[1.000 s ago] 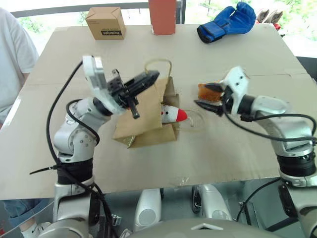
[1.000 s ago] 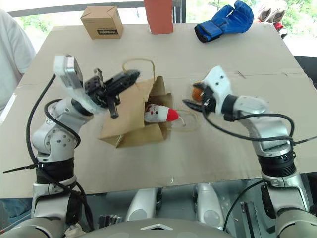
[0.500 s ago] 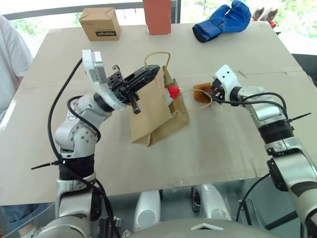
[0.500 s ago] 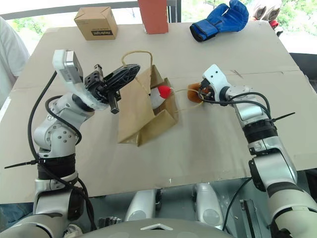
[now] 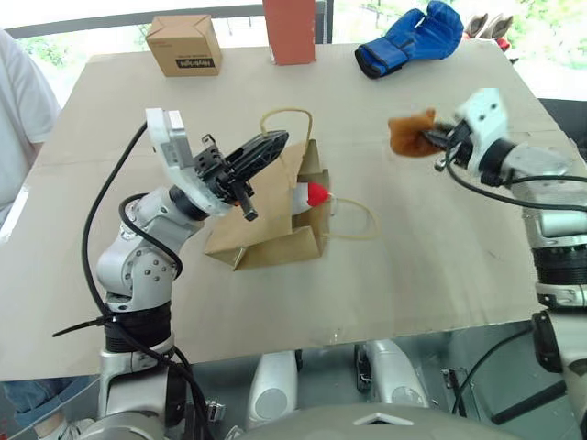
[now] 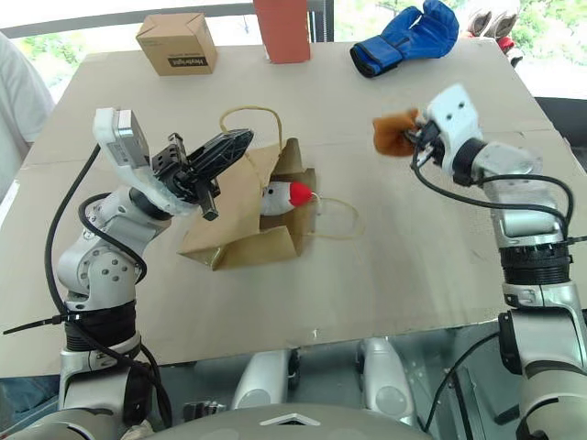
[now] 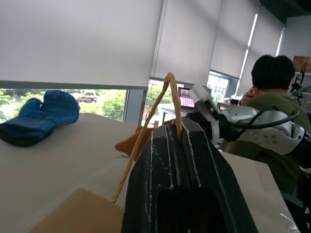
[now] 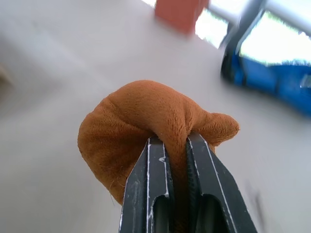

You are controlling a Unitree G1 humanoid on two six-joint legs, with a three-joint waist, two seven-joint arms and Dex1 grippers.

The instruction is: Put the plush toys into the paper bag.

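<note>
The robot's right gripper will release the brown plush toy inside the paper bag, snug (image 5: 309, 208) against the white plush toy. The brown toy is still held above the table.
The brown paper bag (image 5: 266, 225) lies on the table, mouth toward the right. My left gripper (image 5: 271, 145) is shut on one of its twisted loop handles (image 7: 170, 97) and holds that side up. A white plush toy with a red end (image 5: 309, 194) sits in the bag's mouth. To the right, above the table, my right gripper (image 5: 437, 139) is shut on the fuzzy brown plush toy (image 5: 409, 134). The right wrist view shows the brown toy (image 8: 141, 121) pinched between the fingers (image 8: 146, 165).
The bag's other handle (image 5: 359, 220) lies flat on the table. At the far edge stand a small cardboard box (image 5: 183, 43) and an orange-red box (image 5: 292, 27), with a blue boxing glove (image 5: 413, 37) to their right. A person in white (image 5: 18, 101) sits at the left.
My right gripper has shut on the brown plush toy and lifted it off the table, up and to the right. The left gripper still holds the bag's handle.
</note>
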